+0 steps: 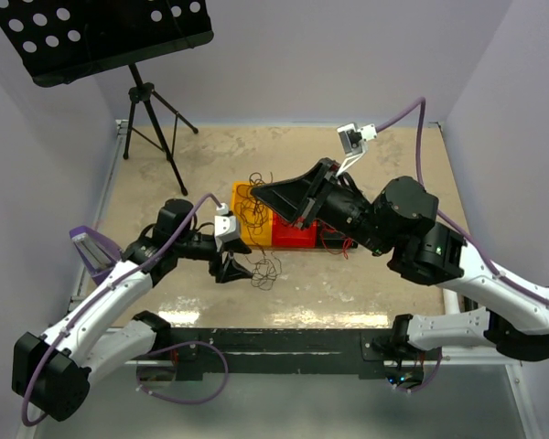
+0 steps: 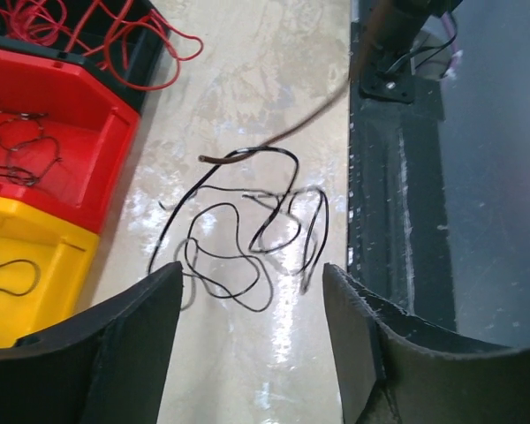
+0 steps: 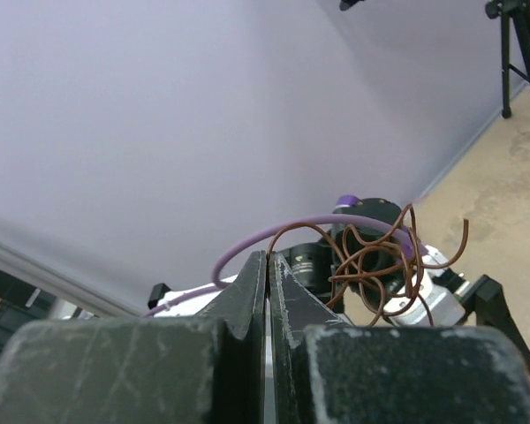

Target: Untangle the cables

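Next, I take the black cable [image 2: 170, 221] with my left gripper and pull it clear, because its loop is hanging on the end of the brown cable.
A loose black cable [image 2: 247, 238] lies looped on the table just ahead of my left gripper [image 2: 252, 287], which is open and empty and low over the table; in the top view the gripper [image 1: 231, 269] is left of that cable [image 1: 266, 270]. My right gripper [image 3: 267, 265] is shut on a curly brown cable [image 3: 371, 256] and holds it up in the air. In the top view it [image 1: 257, 190] is above the yellow bin [image 1: 241, 240], with the brown cable [image 1: 251, 207] dangling. Red cables [image 2: 106, 35] lie in and over a black bin.
Three bins stand in a row mid-table: yellow [image 2: 44, 238], red [image 2: 79, 97] with dark cables [image 2: 18, 146] in it, and black [image 2: 146, 44]. The dark front rail [image 2: 397, 221] is in front of the black cable. A music stand tripod [image 1: 151, 128] stands at the back left.
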`<state>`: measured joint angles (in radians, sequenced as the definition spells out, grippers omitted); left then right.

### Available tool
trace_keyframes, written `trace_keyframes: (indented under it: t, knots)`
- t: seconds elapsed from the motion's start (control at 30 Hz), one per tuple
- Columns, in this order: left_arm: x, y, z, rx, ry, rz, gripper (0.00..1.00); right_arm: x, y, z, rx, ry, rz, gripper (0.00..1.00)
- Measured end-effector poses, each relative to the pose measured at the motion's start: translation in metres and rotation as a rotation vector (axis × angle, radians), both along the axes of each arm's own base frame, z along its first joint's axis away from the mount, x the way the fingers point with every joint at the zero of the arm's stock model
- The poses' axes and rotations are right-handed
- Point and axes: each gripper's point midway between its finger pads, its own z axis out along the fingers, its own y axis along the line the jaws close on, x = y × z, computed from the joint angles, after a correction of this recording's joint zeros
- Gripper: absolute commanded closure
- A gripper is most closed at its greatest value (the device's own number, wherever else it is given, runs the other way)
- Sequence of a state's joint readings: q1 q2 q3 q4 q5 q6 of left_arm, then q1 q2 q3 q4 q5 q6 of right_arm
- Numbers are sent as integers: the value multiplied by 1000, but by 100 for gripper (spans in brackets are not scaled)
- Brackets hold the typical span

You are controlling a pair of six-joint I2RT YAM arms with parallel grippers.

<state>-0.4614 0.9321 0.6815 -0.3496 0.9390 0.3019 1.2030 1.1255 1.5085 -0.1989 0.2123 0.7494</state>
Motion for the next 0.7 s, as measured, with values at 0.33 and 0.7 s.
trace_keyframes:
  t: [0.33,0.7]
  knots:
    - [-7,-10,5,-67,91,-35,100,-8,6,20,62,-21,53,100]
    - [-5,-6,1,-38,56,-35,100,-12,-12,62,126,-64,37,100]
